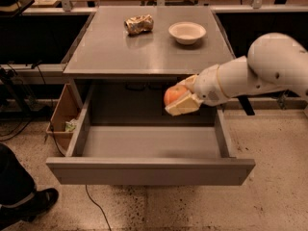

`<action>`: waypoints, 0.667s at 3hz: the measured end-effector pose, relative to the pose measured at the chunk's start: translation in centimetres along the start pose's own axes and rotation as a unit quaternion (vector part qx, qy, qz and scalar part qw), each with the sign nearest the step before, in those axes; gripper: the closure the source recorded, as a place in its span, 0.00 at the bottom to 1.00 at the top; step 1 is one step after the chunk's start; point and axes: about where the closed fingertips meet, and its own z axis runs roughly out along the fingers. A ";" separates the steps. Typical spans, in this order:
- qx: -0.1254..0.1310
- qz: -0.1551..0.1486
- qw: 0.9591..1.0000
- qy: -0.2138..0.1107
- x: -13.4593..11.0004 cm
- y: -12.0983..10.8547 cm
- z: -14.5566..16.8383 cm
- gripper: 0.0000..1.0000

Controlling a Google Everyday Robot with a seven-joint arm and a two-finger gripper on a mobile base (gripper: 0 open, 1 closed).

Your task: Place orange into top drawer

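Observation:
I will let go of the orange on the middle of the open top drawer's grey bottom [154,135].
The orange [172,94] is held in my gripper [180,99], whose cream fingers [184,106] are shut around it. My white arm reaches in from the right. The gripper and orange hang in front of the table edge, above the back right part of the top drawer [149,171]. The drawer is pulled wide open and its grey inside [149,141] holds nothing that I can see.
On the grey table top [120,52] stand a crumpled metallic can [139,24] and a shallow cream bowl [186,32]. A cardboard box [62,117] sits on the floor left of the drawer. A person's dark shoe and leg [19,196] are at the bottom left.

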 end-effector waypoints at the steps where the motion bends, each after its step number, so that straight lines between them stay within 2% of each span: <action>1: -0.014 -0.018 1.000 -0.004 2.4 2.7 2.4 1.00; 2: -0.024 -0.037 0.999 -0.009 4.8 4.3 5.1 1.00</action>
